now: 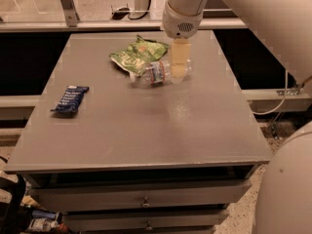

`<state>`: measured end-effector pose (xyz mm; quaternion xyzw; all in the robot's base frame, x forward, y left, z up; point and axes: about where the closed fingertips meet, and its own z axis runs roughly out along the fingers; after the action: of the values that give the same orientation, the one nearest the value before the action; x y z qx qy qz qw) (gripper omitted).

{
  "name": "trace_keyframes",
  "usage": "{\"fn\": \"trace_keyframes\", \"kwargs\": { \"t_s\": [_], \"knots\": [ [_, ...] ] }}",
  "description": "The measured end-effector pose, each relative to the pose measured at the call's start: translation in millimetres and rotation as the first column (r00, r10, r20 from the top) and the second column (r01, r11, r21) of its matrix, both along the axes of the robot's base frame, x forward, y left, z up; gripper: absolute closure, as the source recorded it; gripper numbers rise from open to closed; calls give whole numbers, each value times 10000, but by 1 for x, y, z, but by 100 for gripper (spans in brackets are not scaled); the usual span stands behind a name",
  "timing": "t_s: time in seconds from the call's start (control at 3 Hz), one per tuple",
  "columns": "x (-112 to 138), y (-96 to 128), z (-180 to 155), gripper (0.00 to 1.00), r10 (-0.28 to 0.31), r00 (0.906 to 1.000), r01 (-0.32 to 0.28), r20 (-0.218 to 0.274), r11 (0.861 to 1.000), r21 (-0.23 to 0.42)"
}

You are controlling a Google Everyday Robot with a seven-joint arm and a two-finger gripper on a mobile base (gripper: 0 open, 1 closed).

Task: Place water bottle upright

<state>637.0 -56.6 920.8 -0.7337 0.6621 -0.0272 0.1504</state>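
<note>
The middle of the water bottle (162, 73), between its white cap and its base, is the part my gripper needs to close around.
The water bottle (155, 74) lies on its side on the grey table (146, 130), a little behind the table's middle. Its white cap points left and its label band faces the camera. The gripper (179, 66) hangs straight down from the arm and sits over the bottle's right end, its base, hiding that end. The green crinkled snack bag (138, 55) lies just behind the bottle and touches it.
A dark blue wrapped packet (71, 99) lies near the table's left edge. The robot's white arm fills the upper right of the view. A drawer front shows below the table's front edge. A railing and a pale floor lie behind the table.
</note>
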Motion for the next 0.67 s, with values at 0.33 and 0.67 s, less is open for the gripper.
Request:
{"fn": "trace_keyframes", "kwargs": {
  "t_s": [0.33,0.67],
  "knots": [
    [-2,10,-6,0,528,9985,-529,116,9986,54],
    [4,17,-18,0,791,9969,-791,40,9969,38]
  ]
}}
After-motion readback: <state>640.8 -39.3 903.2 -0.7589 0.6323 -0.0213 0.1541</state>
